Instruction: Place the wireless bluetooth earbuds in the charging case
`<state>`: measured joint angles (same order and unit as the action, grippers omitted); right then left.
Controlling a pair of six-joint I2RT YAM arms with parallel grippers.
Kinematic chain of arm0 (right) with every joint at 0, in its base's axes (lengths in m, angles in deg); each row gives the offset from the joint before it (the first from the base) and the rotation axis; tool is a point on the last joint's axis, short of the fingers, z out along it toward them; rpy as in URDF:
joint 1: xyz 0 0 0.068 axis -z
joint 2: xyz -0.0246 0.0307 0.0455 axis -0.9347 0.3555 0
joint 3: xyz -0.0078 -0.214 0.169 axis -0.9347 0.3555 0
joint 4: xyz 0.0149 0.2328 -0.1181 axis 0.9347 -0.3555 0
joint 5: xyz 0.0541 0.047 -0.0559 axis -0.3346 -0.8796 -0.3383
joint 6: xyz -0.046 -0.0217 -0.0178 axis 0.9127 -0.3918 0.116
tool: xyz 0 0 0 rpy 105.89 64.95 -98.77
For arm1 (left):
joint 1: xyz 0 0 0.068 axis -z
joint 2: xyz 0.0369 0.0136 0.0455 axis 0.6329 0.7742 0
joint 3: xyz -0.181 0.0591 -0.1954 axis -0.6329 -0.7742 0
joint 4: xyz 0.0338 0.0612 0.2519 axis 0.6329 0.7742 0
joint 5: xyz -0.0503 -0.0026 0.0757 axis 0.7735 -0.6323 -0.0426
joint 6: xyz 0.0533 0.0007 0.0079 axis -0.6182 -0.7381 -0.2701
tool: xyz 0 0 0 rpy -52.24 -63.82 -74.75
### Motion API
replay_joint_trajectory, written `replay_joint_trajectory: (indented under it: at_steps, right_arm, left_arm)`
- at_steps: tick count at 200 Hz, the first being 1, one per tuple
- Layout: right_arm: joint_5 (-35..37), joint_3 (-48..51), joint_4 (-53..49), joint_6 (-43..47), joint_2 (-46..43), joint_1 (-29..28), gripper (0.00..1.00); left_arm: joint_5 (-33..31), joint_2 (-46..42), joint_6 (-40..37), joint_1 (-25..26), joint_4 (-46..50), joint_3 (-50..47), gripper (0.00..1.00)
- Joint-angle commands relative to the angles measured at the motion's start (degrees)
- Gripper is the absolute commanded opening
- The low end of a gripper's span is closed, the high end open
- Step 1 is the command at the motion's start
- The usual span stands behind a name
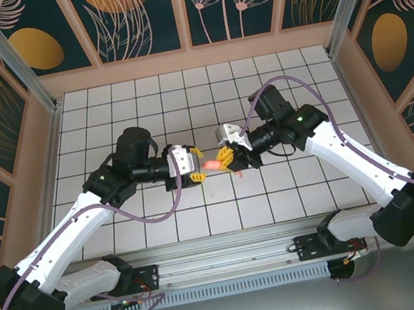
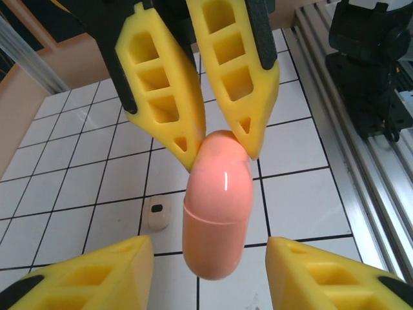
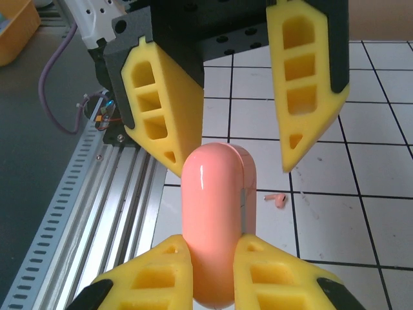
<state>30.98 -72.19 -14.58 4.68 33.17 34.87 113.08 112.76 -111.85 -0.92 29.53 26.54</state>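
Observation:
I am holding the charging case, lid down, with only my right gripper, so next I grip the case's loose end [image 2: 213, 257] with my left gripper before my right gripper regrasps to open the lid.
The charging case [image 1: 213, 167], a coral-pink rounded box with its lid down, hangs above the tiled table between the two arms. My right gripper [image 3: 214, 242] is shut on one end of the case [image 3: 210, 194]. My left gripper [image 2: 208, 244] is open, its fingers on either side of the other end of the case [image 2: 216, 219] with a gap on each side. A small white object with a black spot lies on a tile below, left of the case in the left wrist view. An earbud [image 3: 279, 199] also lies on the tiles to the right of the case in the right wrist view.
The grooved metal rail [image 3: 110, 194] runs along the table's near edge, well away from the case. The right arm's black base [image 2: 374, 58] stands on that rail. An orange bin [image 3: 13, 26] sits beyond the rail. Wooden walls [image 1: 50, 126] border the white tiles.

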Motion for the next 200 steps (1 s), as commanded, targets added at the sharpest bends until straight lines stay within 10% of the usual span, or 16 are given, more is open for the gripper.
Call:
replay_joint_trajectory:
  at_steps: [1,129,200]
  right_arm:
    - [-0.4,-1.8,0.1,2.0,0.2,-0.7,0.07]
    - [-0.3,-3.1,2.2,2.7,1.5,-1.8,0.08]
    - [5.5,12.9,23.1,-11.4,-14.8,-1.4,0.43]
  left_arm:
    - [3.8,0.8,-1.3,0.0,1.2,1.9,0.46]
    - [5.5,1.6,-0.9,0.0,2.1,2.4,0.23]
    - [6.9,0.0,17.1,0.0,-13.9,-4.9,0.19]
